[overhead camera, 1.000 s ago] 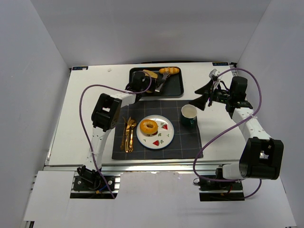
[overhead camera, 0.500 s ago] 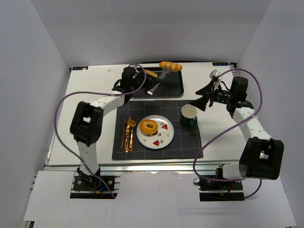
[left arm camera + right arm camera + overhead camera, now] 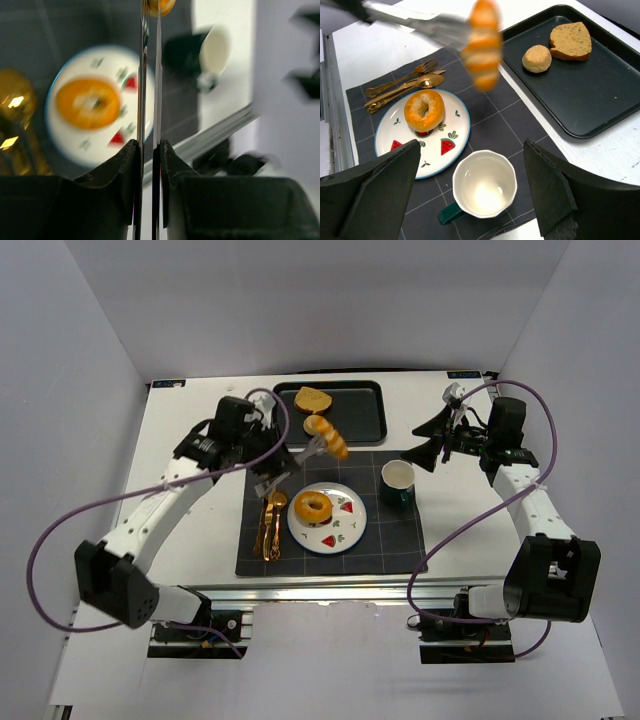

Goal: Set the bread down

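Observation:
My left gripper will let go of the metal tongs on the white table (image 3: 206, 493) next to the dark placemat, on the cutlery side.
My left gripper (image 3: 270, 448) is shut on metal tongs (image 3: 300, 455), and the tongs pinch a striped golden bread roll (image 3: 327, 436) in the air over the far edge of the dark placemat (image 3: 400, 530). In the left wrist view the tongs (image 3: 150, 90) run up between my fingers to the roll (image 3: 161, 5). Below lies a white plate (image 3: 345, 530) with a bagel (image 3: 313, 507) on it. In the right wrist view the roll (image 3: 482, 45) hangs beyond the plate (image 3: 447, 145). My right gripper (image 3: 432, 440) is open and empty, above and to the right of the mug.
A green mug (image 3: 398, 481) stands right of the plate. A black tray (image 3: 365, 415) at the back holds a bread slice (image 3: 312, 398) and a round bun (image 3: 537, 57). Gold cutlery (image 3: 270, 525) lies left of the plate.
My left arm swung back from the tray toward me, carrying the roll in the tongs from above the tray to above the placemat near the plate. The right arm stayed still.

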